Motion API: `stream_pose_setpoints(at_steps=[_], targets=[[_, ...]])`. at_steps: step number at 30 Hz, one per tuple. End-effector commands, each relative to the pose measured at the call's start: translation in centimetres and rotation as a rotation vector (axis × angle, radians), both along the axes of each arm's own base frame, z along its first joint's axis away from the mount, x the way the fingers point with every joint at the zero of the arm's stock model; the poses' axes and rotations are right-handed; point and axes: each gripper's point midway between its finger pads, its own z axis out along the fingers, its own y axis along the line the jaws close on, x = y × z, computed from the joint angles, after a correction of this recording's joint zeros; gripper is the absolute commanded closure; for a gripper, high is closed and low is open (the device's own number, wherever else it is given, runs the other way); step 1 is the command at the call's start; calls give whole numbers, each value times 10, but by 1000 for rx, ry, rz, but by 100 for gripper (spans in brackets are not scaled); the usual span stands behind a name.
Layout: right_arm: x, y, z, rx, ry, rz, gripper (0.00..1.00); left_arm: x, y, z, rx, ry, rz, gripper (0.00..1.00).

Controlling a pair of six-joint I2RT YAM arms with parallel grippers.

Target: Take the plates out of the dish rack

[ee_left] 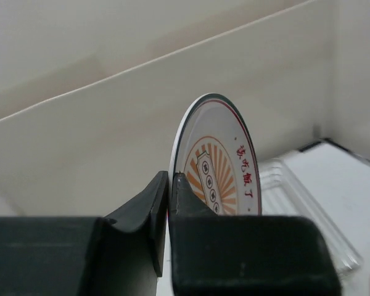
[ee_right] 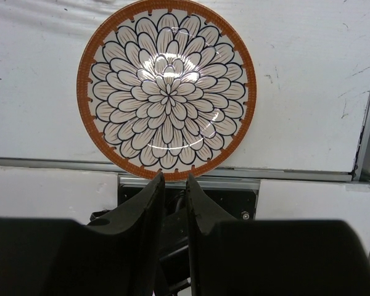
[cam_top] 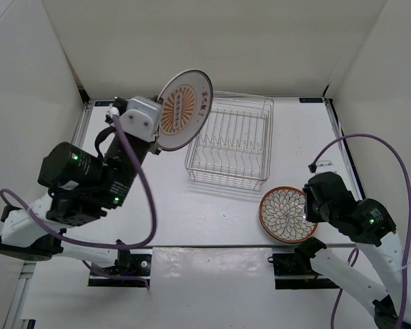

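Observation:
My left gripper should set the smaller plate down on the table (cam_top: 202, 214) between the dish rack and the front edge.
My left gripper (cam_top: 159, 141) is shut on the lower edge of the smaller plate (cam_top: 183, 110), which has an orange centre motif. It holds the plate upright in the air, just left of the dish rack (cam_top: 226, 179). In the left wrist view the plate (ee_left: 225, 166) stands on edge between my fingers (ee_left: 170, 185). No plate shows in the wire rack. The larger petal-pattern plate (cam_top: 284, 214) lies flat on the table at front right. My right gripper (cam_top: 308, 205) hovers at its near edge, jaws slightly apart and empty; the right wrist view shows the plate (ee_right: 166, 89) just beyond my gripper (ee_right: 174, 179).
White walls enclose the table on the left, back and right. The rack (ee_left: 296, 191) stands at the back centre. The table's front edge and a black arm mount (ee_right: 234, 203) lie under my right gripper.

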Motion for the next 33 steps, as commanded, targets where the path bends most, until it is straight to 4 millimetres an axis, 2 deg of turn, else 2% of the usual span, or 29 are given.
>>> stream_pose_setpoints(at_steps=[1, 3, 5, 6, 7, 8, 10, 11, 12, 15, 16, 17, 19, 21, 22, 23, 27, 30, 31, 32, 33], targets=[[1, -3, 0, -20, 2, -4, 76, -24, -60, -72, 223, 158, -316, 100], [0, -3, 0, -20, -1, -6, 76, -30, -66, -120, 326, 258, -339, 100], [1, -4, 0, -25, -1, -9, 76, -38, -70, -162, 334, 360, -372, 100], [2, -3, 1, -19, -6, -6, 76, -39, -63, -181, 380, 400, -360, 100], [2, -3, 0, -24, -3, -6, 76, -44, -54, -184, 346, 418, -395, 100], [2, -3, 0, -21, -4, -5, 76, -49, -57, -218, 359, 494, -396, 100], [2, -3, 0, -18, -9, -2, 76, -58, -43, -249, 371, 569, -413, 100], [2, -2, 0, -18, -6, 3, 78, -62, -41, -274, 366, 635, -398, 100], [1, -3, 0, -21, -4, 3, 78, -67, -43, -284, 356, 658, -418, 100], [2, -2, -1, -21, -4, 4, 78, -78, -32, -336, 359, 768, -410, 100], [2, -2, 0, -21, -4, 4, 78, -82, -32, -345, 338, 806, -411, 100], [2, -1, 0, -16, -6, 4, 78, -84, -27, -370, 351, 850, -384, 100], [1, -2, 0, -17, -5, 6, 78, -89, -33, -382, 294, 900, -403, 100], [1, -4, 0, -18, -12, -1, 78, -87, -24, -415, 289, 961, -363, 100], [1, -2, 1, -12, -13, -2, 78, -88, -33, -414, 242, 973, -401, 100], [1, -3, 1, -10, -17, -4, 78, -91, -32, -422, 232, 999, -417, 100], [1, -3, 1, -13, -16, -3, 78, -67, -31, -427, 137, 1059, -400, 100], [1, -3, 1, -10, -18, -6, 78, -58, -41, -430, 87, 1124, -451, 100], [1, -4, 1, -11, -18, -7, 78, -42, -33, -432, 43, 1138, -402, 100], [0, -4, 1, -10, -18, -11, 78, -44, -41, -432, 16, 1166, -457, 100], [0, -5, 2, -12, -20, -8, 78, -41, -42, -441, 17, 1206, -452, 100]])
